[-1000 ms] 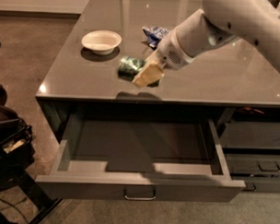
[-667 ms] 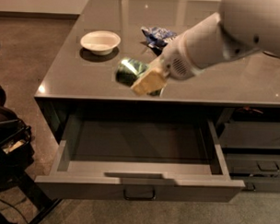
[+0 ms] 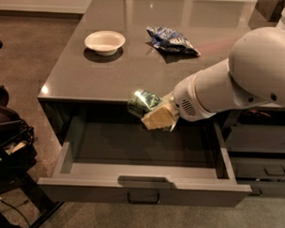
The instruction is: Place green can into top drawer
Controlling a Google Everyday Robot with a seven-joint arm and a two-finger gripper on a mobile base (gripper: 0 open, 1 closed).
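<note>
Next, my gripper releases the green can on the open top drawer's bottom, just off its middle (image 3: 163, 150) toward my arm.
The green can (image 3: 142, 102) is held on its side in my gripper (image 3: 154, 112), just past the counter's front edge and above the open top drawer (image 3: 144, 184). The gripper's pale fingers (image 3: 159, 118) are shut on the can, gripping its right end. The drawer is pulled out wide; its dark grey inside shows nothing in it, and its bar handle (image 3: 143, 198) sits at the front centre. My white arm (image 3: 237, 86) reaches in from the right.
A white bowl (image 3: 104, 41) and a blue-and-white foil snack bag (image 3: 171, 40) lie on the grey counter (image 3: 135, 64). Narrower dark drawers (image 3: 262, 162) stand to the right. A dark bag and cart (image 3: 8, 144) stand on the floor at the left.
The gripper has carried the green can from above the countertop forward and down, past the front edge, to over the open drawer. The arm has come closer to the camera.
</note>
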